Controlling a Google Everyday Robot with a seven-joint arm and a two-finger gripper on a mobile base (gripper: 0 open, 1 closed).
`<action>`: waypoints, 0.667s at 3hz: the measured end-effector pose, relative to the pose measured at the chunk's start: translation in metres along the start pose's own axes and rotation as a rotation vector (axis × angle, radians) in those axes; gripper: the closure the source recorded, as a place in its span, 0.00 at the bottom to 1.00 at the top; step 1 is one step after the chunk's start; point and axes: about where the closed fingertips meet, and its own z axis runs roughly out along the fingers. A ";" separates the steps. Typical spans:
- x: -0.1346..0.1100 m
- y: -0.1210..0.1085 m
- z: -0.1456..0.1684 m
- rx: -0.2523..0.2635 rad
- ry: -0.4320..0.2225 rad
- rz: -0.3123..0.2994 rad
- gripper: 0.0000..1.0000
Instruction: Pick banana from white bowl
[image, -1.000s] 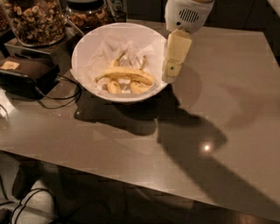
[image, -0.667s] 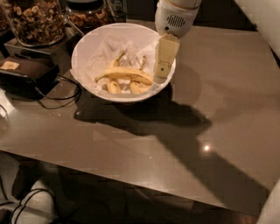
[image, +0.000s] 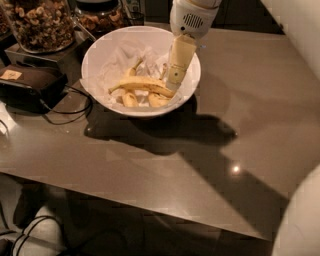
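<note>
The banana lies across the white bowl. I need to close my gripper on the middle of the banana (image: 147, 84), between its stem and its darker end.
The white bowl (image: 102, 45) stands on the table at the upper left, lined with crinkled white paper. The banana (image: 142, 84) lies across its middle, stem to the left, darker end to the right. Two shorter bananas lie under it, one to the left and one (image: 129, 99) to the right. My gripper (image: 172, 85) reaches down into the bowl's right side from above, its tip just at the banana's right end.
Glass jars of nuts (image: 40, 22) stand behind the bowl at the upper left. A black box (image: 30, 85) with cables lies left of the bowl. The grey table (image: 240, 125) stretches to the right and front. A white robot part (image: 300, 220) fills the lower right corner.
My gripper has moved left, from above the bowl's right rim to over the inside of the bowl, near the banana's right end.
</note>
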 end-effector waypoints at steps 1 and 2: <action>-0.022 -0.006 0.010 -0.029 -0.009 -0.021 0.00; -0.039 -0.013 0.020 -0.053 -0.020 -0.034 0.00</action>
